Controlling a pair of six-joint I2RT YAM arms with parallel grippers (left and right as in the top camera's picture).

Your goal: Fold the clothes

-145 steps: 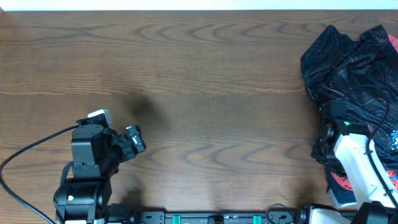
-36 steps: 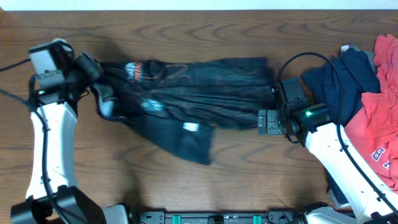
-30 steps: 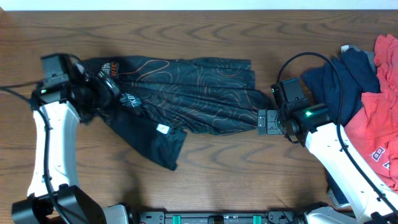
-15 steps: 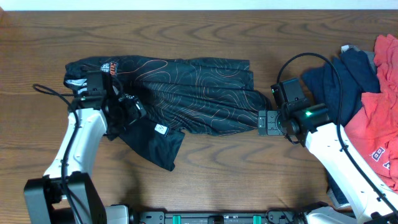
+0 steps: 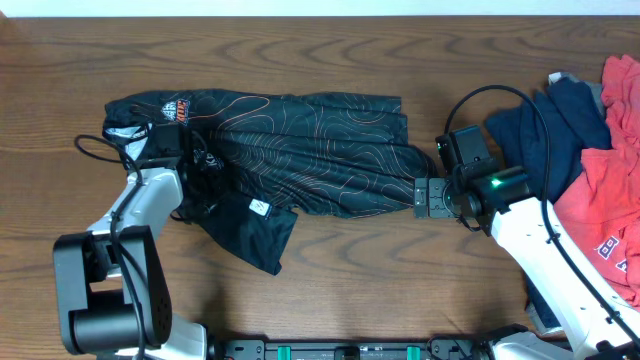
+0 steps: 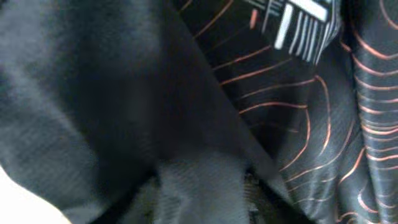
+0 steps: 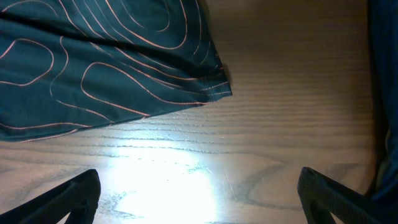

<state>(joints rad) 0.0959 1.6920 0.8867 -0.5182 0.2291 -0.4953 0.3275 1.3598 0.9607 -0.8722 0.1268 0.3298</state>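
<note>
The robot's right gripper should next close on the near hem corner (image 5: 429, 171) (image 7: 219, 91) of the black jersey, at the end next to the navy tee.
The black jersey (image 5: 310, 150) with thin orange contour lines lies spread lengthwise across the table, one flap (image 5: 250, 235) trailing toward the front. My left gripper (image 5: 205, 172) presses into its left part. In the left wrist view, cloth (image 6: 311, 124) fills the frame and a ridge of it sits pinched in the left gripper (image 6: 202, 199). My right gripper (image 5: 420, 195) stands open just off the jersey's right hem. In the right wrist view, the right gripper (image 7: 199, 205) spans bare wood and the hem corner (image 7: 211, 81) lies beyond it.
A navy tee (image 5: 545, 130) and a red tee (image 5: 600, 200) lie heaped at the right edge, beside my right arm. The navy cloth (image 7: 385, 62) shows at the right of the right wrist view. Bare wood table (image 5: 380, 280) runs along the front.
My left arm came in from the far left onto the jersey, and its jaws closed on a fold. The jersey dropped and settled flat. The right arm has moved left and opened its gripper.
</note>
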